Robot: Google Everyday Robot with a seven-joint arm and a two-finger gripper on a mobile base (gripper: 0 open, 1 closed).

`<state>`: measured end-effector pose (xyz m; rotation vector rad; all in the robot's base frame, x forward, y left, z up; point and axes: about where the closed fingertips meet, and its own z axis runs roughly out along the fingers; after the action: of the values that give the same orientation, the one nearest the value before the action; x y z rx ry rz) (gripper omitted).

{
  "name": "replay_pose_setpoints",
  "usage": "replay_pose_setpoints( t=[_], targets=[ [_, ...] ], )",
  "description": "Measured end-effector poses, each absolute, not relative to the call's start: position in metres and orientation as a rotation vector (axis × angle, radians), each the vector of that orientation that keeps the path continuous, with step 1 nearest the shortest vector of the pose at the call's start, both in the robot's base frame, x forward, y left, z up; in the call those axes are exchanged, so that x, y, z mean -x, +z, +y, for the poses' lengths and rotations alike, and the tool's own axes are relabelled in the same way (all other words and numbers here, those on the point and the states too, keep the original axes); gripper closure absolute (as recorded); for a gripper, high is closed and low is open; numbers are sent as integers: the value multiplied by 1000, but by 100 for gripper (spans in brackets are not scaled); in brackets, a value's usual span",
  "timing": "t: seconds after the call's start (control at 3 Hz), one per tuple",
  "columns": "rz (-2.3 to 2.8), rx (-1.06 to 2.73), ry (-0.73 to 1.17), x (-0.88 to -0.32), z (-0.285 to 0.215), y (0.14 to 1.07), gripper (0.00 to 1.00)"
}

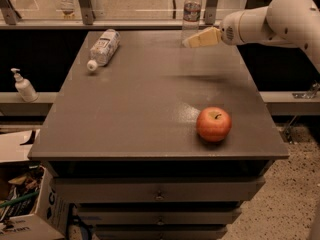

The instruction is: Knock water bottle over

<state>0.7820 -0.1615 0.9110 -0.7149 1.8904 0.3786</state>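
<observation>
Next, my gripper needs to go up to the middle of the water bottle (191, 13) and close there, above its base.
The water bottle (191, 11) stands upright at the far edge of the grey table (145, 109), slim and clear with a white cap and a dark label band. My gripper (192, 41) with its cream fingers reaches in from the right on the white arm (270, 21) and sits right at the bottle's lower part, in front of its base. Whether it touches the bottle I cannot tell.
A stouter bottle with a large white label (103, 48) lies on its side at the table's far left. A red apple (213, 124) sits near the front right. A white pump dispenser (23, 86) stands on a ledge to the left. A cardboard box (22, 204) is on the floor at lower left.
</observation>
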Motion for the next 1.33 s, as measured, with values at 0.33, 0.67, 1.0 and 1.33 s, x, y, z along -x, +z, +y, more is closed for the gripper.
replay_pose_setpoints(
  t=[0.33,0.67,1.0,1.33],
  targets=[
    [1850,646,403,-832,-160,903,0],
    [1811,608,430,-867,-157,900,0],
    [1766,589,483,-890,-147,902,0],
    [1728,598,528,-903,-128,911,0]
  ],
)
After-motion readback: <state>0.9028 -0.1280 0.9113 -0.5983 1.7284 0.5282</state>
